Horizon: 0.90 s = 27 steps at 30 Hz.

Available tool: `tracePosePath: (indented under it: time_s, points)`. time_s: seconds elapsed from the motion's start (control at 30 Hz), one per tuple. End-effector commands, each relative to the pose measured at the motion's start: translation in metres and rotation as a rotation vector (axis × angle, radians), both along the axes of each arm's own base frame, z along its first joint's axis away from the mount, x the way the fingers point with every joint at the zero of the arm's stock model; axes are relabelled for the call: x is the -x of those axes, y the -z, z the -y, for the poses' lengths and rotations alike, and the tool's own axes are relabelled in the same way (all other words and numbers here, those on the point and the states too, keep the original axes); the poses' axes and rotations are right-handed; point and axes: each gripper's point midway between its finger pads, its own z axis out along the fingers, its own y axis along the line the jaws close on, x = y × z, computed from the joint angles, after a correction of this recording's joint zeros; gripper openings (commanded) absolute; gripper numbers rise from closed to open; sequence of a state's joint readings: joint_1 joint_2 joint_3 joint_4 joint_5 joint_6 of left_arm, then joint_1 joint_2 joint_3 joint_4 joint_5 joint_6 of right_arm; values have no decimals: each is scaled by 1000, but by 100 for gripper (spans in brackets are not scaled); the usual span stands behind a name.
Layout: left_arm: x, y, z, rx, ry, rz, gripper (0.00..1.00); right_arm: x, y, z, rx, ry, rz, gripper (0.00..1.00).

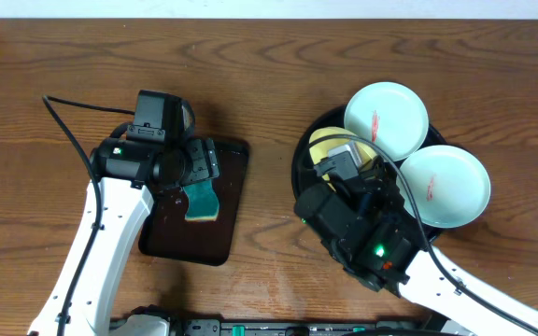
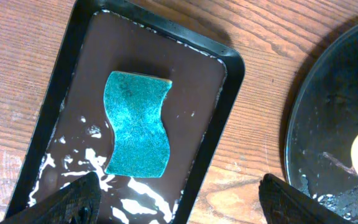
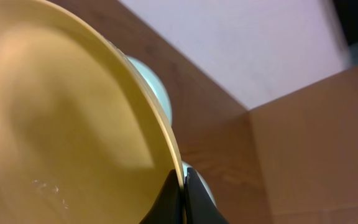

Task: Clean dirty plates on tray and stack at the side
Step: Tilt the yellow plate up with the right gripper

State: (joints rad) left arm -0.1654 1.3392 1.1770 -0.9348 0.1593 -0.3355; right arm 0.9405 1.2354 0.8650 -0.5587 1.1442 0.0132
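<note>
The robot will set the pale yellow plate down with its right gripper on the bare table (image 1: pixel 522 168) just outside the nearer white plate.
The round black tray (image 1: pixel 304 157) sits at the right and holds three plates. Two white plates with red smears lie on it: one at the back (image 1: pixel 387 119), one at the right (image 1: pixel 446 186). The pale yellow plate (image 1: pixel 330 145) is tilted and partly hidden by my right arm. My right gripper (image 3: pixel 183 193) is shut on the yellow plate's (image 3: pixel 61 118) rim, with the white plates just showing behind it. My left gripper (image 2: pixel 179 202) is open above the small rectangular tray (image 2: pixel 225 106), just short of the teal sponge (image 2: pixel 137 124).
The rectangular dark tray (image 1: pixel 236 201) with a wet film lies left of centre, the teal sponge (image 1: pixel 201 202) on it. The black tray's edge (image 2: pixel 303 124) shows to the right in the left wrist view. Bare wooden table (image 1: pixel 269 75) lies all around.
</note>
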Motion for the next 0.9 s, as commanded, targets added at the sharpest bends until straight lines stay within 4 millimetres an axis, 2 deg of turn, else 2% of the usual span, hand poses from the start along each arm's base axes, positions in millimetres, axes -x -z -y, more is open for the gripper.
tracePosePath:
  time_s: [0.0, 0.87]
  points:
    - [-2, -4, 1, 7, 11, 10, 82, 3, -30, 2, 87, 17, 82, 1]
    - [-2, -4, 1, 7, 11, 10, 83, 1, -35, -1, 111, 7, 93, 1]
